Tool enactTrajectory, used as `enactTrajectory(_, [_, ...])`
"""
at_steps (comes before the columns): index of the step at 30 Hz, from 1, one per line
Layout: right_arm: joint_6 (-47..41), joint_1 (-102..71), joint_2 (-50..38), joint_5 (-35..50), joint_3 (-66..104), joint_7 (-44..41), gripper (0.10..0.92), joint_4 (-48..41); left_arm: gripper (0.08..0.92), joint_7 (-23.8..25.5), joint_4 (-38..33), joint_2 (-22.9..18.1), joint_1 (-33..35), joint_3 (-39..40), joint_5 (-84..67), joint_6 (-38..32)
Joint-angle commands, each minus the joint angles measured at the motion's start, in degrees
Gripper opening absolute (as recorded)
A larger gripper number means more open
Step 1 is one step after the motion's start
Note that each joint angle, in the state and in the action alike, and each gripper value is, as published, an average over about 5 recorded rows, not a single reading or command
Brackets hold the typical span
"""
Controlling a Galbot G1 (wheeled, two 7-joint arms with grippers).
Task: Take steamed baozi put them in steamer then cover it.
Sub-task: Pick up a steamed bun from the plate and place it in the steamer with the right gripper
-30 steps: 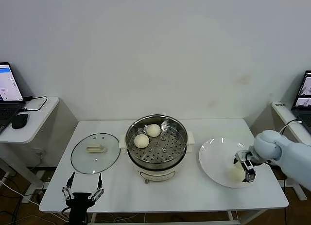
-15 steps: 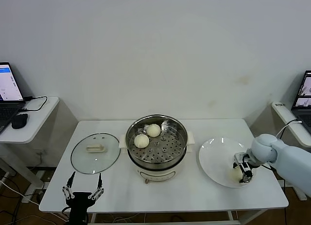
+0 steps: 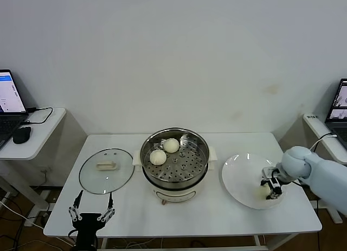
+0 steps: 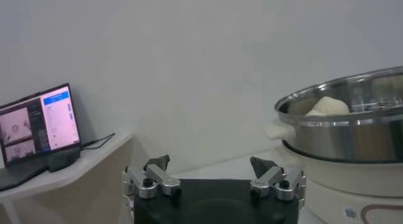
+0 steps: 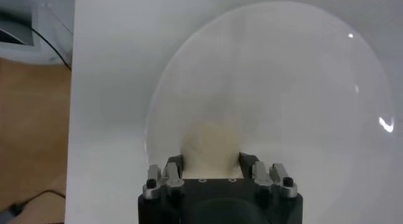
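Observation:
My right gripper is holding the baozi, still down on the white plate. It will let go of it on the front part of the steamer's perforated tray (image 3: 169, 171), before the other buns.
Two steamed baozi (image 3: 158, 157) (image 3: 171, 146) lie on the perforated tray of the steamer (image 3: 204, 163) at the table's middle. A third baozi (image 3: 263, 191) lies on the white plate (image 3: 241, 175) at the right. My right gripper (image 3: 271, 186) is down on the plate with its fingers against both sides of this bun. In the right wrist view the bun (image 5: 211, 143) fills the gap of that gripper (image 5: 211, 161). The cover (image 3: 116, 178) lies flat left of the steamer. My left gripper (image 3: 92, 214) is open and empty at the table's front left edge.
The left wrist view shows the left gripper (image 4: 211, 165), the steamer (image 4: 352, 140) with a bun (image 4: 327, 106) in it, and a laptop (image 4: 38, 124) on a side table. Side tables with laptops (image 3: 11, 94) stand on both sides.
My right gripper has shifted slightly over the bun on the plate and its fingers have closed against it. The left arm has not moved.

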Motion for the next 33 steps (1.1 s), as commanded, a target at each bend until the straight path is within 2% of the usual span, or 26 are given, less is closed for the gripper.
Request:
enactTrajectory(1, [-1.10, 15.41, -0.76, 7.81, -3.49, -0.96, 0.565, 1.40, 0.823, 0.00, -0.10, 0.12, -0.04, 0.04, -0.10, 0.01])
enactTrajectory(10, [-2.61, 38.09, 7.85, 17.12, -15.32, -0.67, 0.569, 1.03, 0.823, -0.04, -0.57, 0.69, -0.14, -0.13, -0.60, 0.00])
enactTrajectory(18, [-2.52, 43.23, 19.66, 22.39, -19.76, 2.34, 0.577, 1.92, 0.823, -0.09, -0.37, 0.54, -0.45, -0.33, -0.78, 0.00])
enactTrajectory(26, [6.46, 39.15, 28.18, 27.33, -24.45, 6.21, 0.577, 2.03, 0.823, -0.20, -0.45, 0.05, -0.25, -1.16, -0.94, -0.11])
enactTrajectory(33, [15.12, 35.85, 33.29, 20.99, -28.18, 6.40, 0.577, 1.46, 0.823, -0.32, -0.38, -0.71, -0.22, -1.86, -0.92, -0.20])
